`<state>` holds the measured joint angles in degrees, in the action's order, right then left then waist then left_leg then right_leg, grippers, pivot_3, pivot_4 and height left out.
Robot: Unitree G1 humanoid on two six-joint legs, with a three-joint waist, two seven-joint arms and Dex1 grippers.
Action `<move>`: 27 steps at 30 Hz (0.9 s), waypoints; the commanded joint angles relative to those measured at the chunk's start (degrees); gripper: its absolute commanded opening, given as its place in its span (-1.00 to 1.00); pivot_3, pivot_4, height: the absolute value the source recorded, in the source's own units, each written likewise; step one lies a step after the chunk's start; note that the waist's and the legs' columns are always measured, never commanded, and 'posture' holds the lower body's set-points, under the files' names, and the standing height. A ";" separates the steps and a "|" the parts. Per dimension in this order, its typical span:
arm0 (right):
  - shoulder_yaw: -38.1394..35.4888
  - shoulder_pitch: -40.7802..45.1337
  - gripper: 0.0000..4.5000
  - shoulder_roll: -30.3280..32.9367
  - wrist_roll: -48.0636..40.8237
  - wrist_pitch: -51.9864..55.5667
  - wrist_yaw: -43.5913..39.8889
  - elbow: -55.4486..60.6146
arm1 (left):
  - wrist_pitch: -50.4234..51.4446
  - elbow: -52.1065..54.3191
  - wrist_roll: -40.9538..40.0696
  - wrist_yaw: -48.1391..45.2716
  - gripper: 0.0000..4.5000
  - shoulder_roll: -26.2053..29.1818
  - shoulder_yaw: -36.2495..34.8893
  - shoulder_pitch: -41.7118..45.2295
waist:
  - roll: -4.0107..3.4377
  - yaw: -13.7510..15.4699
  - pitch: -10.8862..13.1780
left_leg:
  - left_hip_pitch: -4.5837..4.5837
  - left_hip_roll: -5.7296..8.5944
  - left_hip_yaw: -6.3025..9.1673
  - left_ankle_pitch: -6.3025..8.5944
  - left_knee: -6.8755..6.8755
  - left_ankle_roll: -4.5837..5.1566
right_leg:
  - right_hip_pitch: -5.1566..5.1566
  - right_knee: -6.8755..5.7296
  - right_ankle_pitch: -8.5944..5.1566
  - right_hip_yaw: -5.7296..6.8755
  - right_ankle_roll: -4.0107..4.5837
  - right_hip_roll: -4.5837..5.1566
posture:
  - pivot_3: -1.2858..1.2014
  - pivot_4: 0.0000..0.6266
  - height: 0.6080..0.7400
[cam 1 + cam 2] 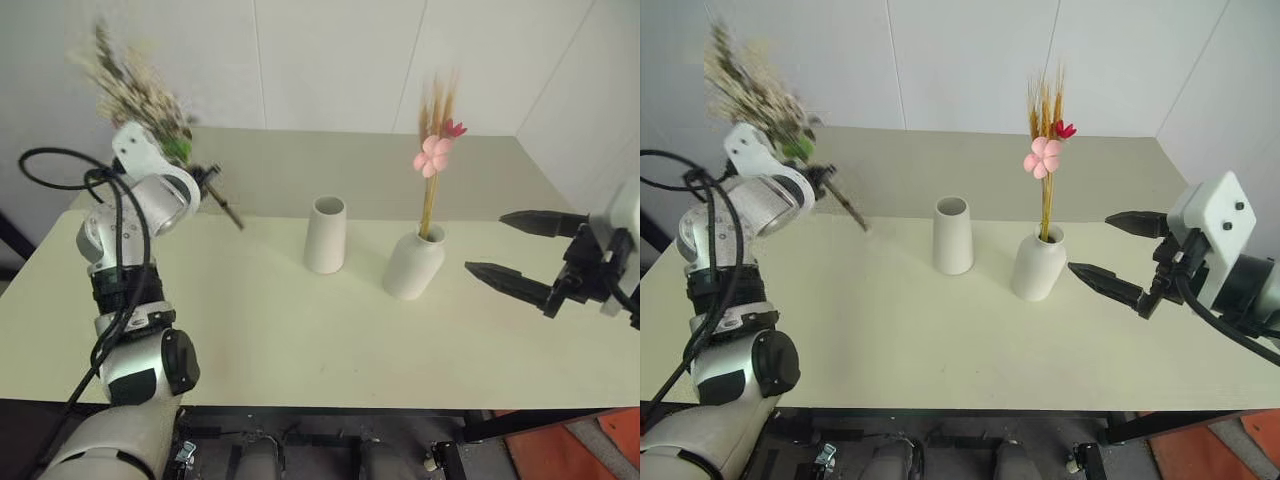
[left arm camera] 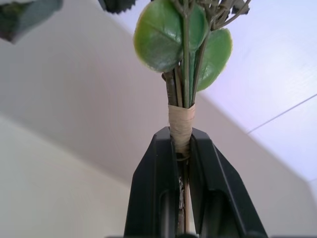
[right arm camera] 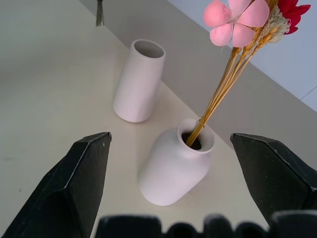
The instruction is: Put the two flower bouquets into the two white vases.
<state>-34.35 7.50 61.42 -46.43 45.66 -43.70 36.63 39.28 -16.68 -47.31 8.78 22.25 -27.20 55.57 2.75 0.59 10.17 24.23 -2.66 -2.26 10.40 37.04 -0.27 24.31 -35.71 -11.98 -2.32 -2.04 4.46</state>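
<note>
I need to use my left gripper to release the bushy cream-white bouquet inside the empty wide-mouthed white vase (image 1: 329, 208).
My left gripper (image 2: 182, 148) is shut on the taped stems of the bushy cream-white bouquet (image 1: 135, 90), held up in the air at the table's left; its dark stem ends (image 1: 225, 205) point down toward the middle. The slim wheat bouquet with pink flowers (image 1: 435, 150) stands in the bottle-shaped white vase (image 1: 413, 263). To the left of it stands the wide-mouthed white vase (image 1: 325, 234), with nothing in it. My right gripper (image 1: 505, 248) hovers open just right of the bottle vase, fingers (image 3: 79, 178) spread wide on either side of it in the right wrist view.
The cream table (image 1: 300, 340) runs back to a white wall. A black cable (image 1: 60, 180) loops beside my left arm. An orange object (image 1: 590, 445) lies below the table's front right corner.
</note>
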 commanded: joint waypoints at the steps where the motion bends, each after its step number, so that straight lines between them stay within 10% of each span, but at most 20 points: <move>1: -1.29 -0.55 1.00 -0.89 0.11 -0.75 1.13 1.82 | -9.81 -0.44 -7.86 -23.42 -0.98 -2.02 -4.74 4.26 | 0.01 0.11 0.00 | 0.06 -0.01 0.01 0.00 0.01 0.00 | 0.03 0.00 0.00 0.03 0.00 -0.01 | 0.03 -0.52 1.00; 11: -3.10 -3.45 1.00 -3.26 -0.35 0.14 4.07 5.47 | -13.35 -15.56 -4.32 -46.43 -0.98 -8.04 1.51 12.32 | 0.02 0.14 0.00 | 0.13 0.01 0.08 -0.01 0.19 0.03 | -0.17 0.19 -0.01 0.08 -0.23 -0.01 | 0.03 -0.52 1.00; 27: -6.96 -9.72 1.00 -4.94 0.58 0.15 6.83 9.66 | -18.61 -21.96 12.33 -58.66 -0.98 -6.46 13.85 11.60 | 0.02 -0.65 0.00 | 0.18 -0.01 0.09 0.00 0.14 0.04 | -0.07 0.20 -0.07 0.04 -0.33 -0.04 | 0.03 -0.52 1.00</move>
<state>-39.36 -2.47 56.66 -46.28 46.65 -37.58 45.55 22.27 -39.74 -37.00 -48.41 15.21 -14.75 66.66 2.77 -0.06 10.17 24.41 -2.67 -2.17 10.40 37.19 -0.23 24.24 -35.51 -12.05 -2.28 -2.36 4.42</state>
